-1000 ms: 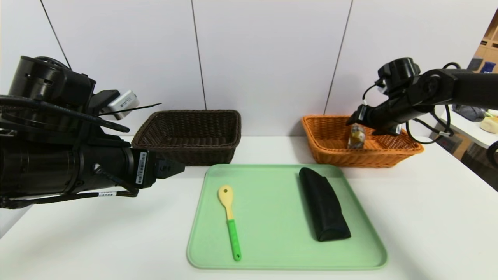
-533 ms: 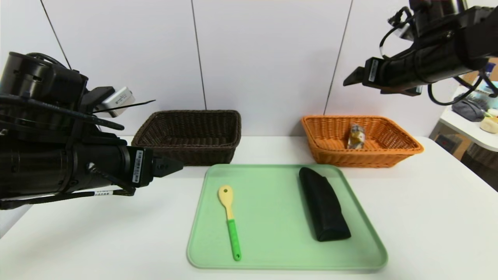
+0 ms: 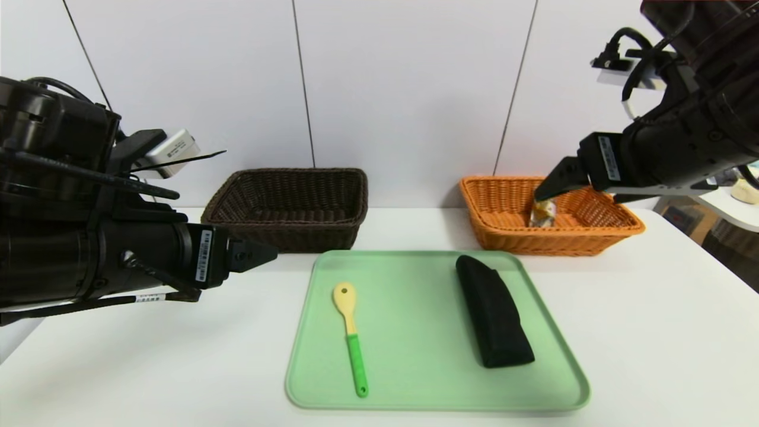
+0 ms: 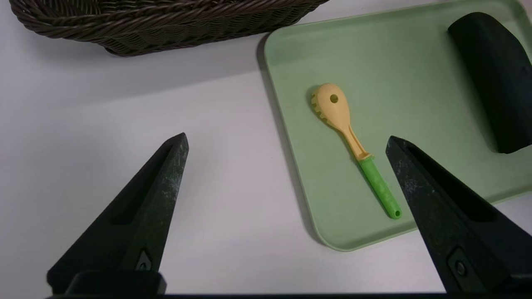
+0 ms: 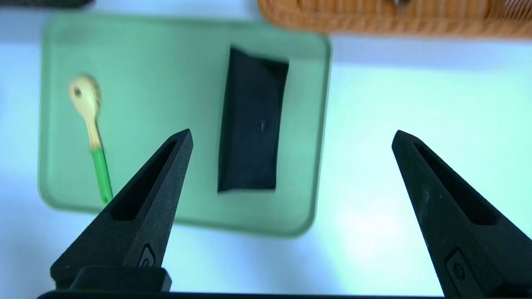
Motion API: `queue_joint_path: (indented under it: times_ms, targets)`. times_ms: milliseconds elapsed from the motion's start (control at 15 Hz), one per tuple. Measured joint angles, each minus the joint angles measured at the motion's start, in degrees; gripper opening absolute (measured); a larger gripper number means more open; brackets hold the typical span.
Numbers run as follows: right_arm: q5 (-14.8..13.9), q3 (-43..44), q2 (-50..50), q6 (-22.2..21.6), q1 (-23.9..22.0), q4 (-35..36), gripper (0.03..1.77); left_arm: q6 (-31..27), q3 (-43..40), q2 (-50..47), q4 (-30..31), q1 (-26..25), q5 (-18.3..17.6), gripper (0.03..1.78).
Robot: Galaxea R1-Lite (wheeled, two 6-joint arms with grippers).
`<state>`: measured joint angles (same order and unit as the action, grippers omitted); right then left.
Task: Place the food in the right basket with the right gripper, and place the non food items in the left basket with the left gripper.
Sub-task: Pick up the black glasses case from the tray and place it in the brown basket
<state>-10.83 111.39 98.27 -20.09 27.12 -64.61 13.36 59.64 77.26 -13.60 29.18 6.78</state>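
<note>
Next, my right gripper needs to go to the middle of the long black case (image 3: 493, 309) (image 5: 253, 127) on the green tray and close across its long sides.
The wrapped brown snack (image 3: 542, 213) lies inside the orange basket (image 3: 616, 232) at the back right. My right gripper (image 3: 548, 185) hangs in the air, open and empty, high above the table (image 5: 291, 139). On the green tray (image 3: 415, 356) lie the yellow spoon with a green handle (image 3: 351, 332) (image 4: 353, 143) (image 5: 92, 133) and the long black case (image 3: 493, 311) (image 5: 253, 124) (image 4: 496, 79). The dark brown basket (image 3: 290, 204) (image 4: 158, 20) stands at the back left. My left gripper (image 3: 264, 256) hovers open to the left of the tray (image 4: 286, 141), holding nothing.
The white table (image 3: 652, 332) runs out to a front edge near me and a right edge beyond the orange basket. A pale panelled wall stands right behind both baskets. Shelving and clutter show past the table's right side.
The right gripper let go of the snack in the orange basket, rose, then pulled back toward me, jaws spreading wider. The left arm drifted slightly upward.
</note>
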Motion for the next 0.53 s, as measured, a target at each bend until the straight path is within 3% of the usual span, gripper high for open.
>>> queue_joint_path:
  times_ms: [200, 533]
  targets:
    - [0.5, -0.7, 2.7, -4.7, 1.1, -1.9, 1.68, 0.0, -0.2, -0.7, -0.3, 0.2, 0.0, 1.69]
    - [0.5, -1.9, 7.5, -8.0, 4.1, -1.9, 1.69, 0.1, -1.2, -1.7, -0.5, 0.1, 0.0, 1.69]
